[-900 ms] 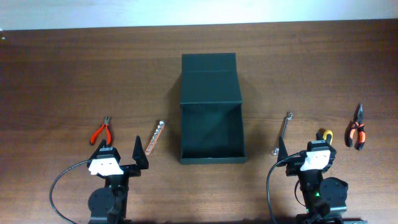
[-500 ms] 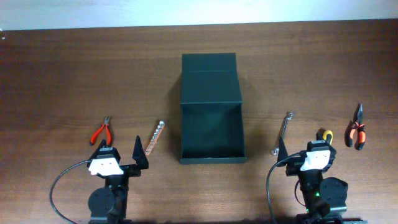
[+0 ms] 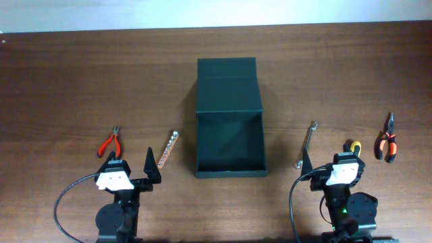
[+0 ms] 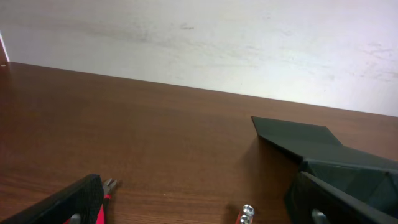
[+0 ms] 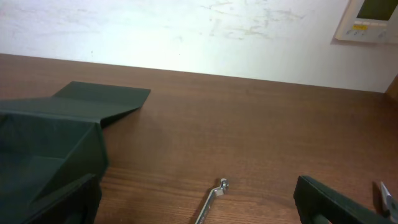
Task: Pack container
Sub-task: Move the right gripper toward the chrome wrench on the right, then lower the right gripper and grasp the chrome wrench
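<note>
Next, I move my right gripper next to the silver wrench beside the yellow-handled tool and grip the middle of its handle (image 3: 307, 143).
The dark green container (image 3: 229, 145) stands open at the table's middle, its flap lid (image 3: 227, 86) laid back behind it. It also shows in the left wrist view as the container (image 4: 336, 158) and in the right wrist view as the container (image 5: 50, 140). My left gripper (image 3: 130, 163) rests open near the front edge, left of the box, nothing between its fingers (image 4: 73, 200). My right gripper (image 3: 329, 159) rests open at the front right, also with nothing in it, one of its fingers (image 5: 333, 200) low in its own view.
Red pliers (image 3: 110, 142) and a strip of sockets (image 3: 168, 149) lie ahead of the left gripper. A silver wrench (image 3: 306, 144), a yellow-handled tool (image 3: 353, 146) and orange-black pliers (image 3: 386, 138) lie by the right gripper. The wrench (image 5: 211, 199) sits between the right fingers' line of view.
</note>
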